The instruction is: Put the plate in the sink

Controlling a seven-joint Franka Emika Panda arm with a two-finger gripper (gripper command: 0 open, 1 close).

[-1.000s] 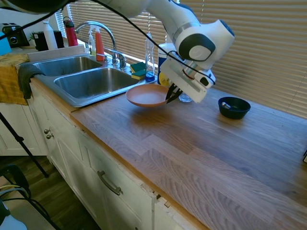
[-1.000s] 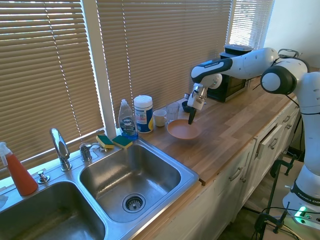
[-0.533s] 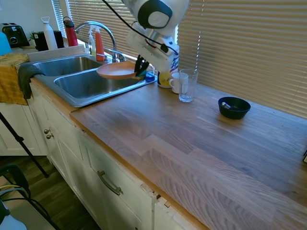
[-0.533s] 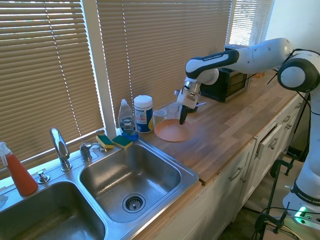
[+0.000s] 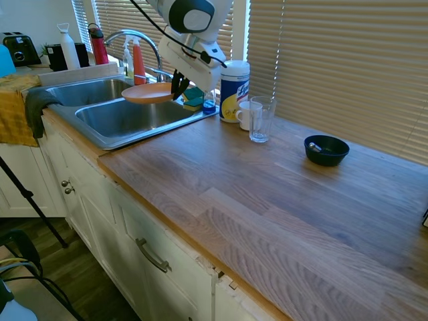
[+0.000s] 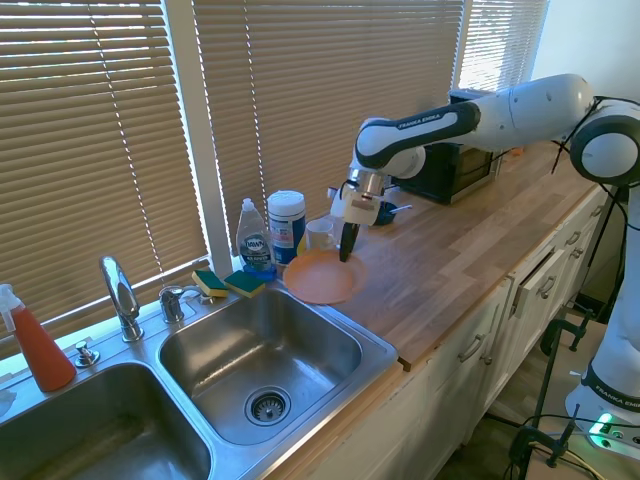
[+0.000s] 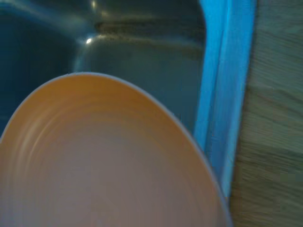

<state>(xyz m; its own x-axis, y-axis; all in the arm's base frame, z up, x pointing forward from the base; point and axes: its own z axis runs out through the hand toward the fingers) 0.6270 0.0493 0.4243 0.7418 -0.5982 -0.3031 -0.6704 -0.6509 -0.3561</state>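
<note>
Next, I let go of the plate with my gripper on the bottom of the sink basin (image 5: 128,131) nearest the wooden counter, toward the front side of the sink basin.
The peach-orange plate (image 5: 147,92) (image 6: 318,277) hangs level in the air over the near corner of the right sink basin. My gripper (image 5: 178,86) (image 6: 346,245) is shut on the plate's rim at the side nearest the counter. The stainless steel double sink (image 5: 127,115) (image 6: 260,350) lies below, with its arched faucet (image 5: 137,40) behind. In the wrist view the plate (image 7: 104,165) fills the lower left, with the sink wall (image 7: 142,52) and rim (image 7: 222,94) beyond it.
Sponges (image 6: 230,283), a dish soap bottle (image 6: 256,240) and a wipes canister (image 5: 234,90) stand behind the basin. A cup and a glass (image 5: 259,119) sit on the wooden counter, with a dark bowl (image 5: 326,150) further right. An orange bottle (image 5: 138,61) stands by the faucet.
The arm has carried the plate from above the counter, past the glass, leftward to over the sink's near basin. The gripper has stayed shut on the rim throughout.
</note>
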